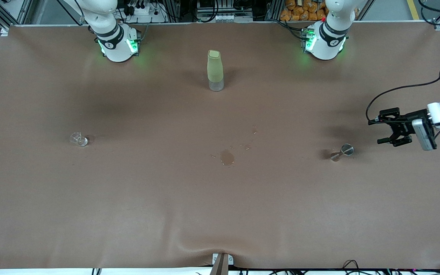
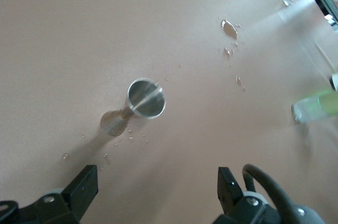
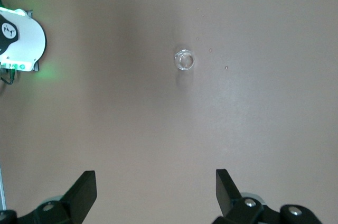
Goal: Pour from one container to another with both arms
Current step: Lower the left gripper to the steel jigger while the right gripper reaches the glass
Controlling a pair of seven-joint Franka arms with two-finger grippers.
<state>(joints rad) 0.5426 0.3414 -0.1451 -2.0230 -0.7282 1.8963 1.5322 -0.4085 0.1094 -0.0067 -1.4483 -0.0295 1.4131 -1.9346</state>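
Observation:
Next, my left gripper grips the silvery jigger on the narrow middle [image 1: 341, 153] [image 2: 127, 112], just below the jigger's upward-facing cup.
The tiny clear glass cup [image 1: 78, 139] stands upright on the brown table toward the right arm's end; the right wrist view looks down into it [image 3: 185, 59]. My right gripper [image 3: 156, 182] is open and empty high over the table near the cup; the front view does not show it. The small silvery jigger [image 1: 342, 151] stands upright toward the left arm's end, its round cup [image 2: 146, 98] facing up with droplets around its foot. My left gripper [image 1: 382, 130] hovers open and empty beside the jigger, toward the table's end, with the jigger ahead of its fingers [image 2: 157, 182].
A tall pale-green bottle [image 1: 215, 70] with a clear base stands mid-table near the bases, also at the edge of the left wrist view [image 2: 317, 106]. A small puddle [image 1: 227, 157] and scattered drops wet the table's middle. The right arm's base [image 3: 18, 39] shows in the right wrist view.

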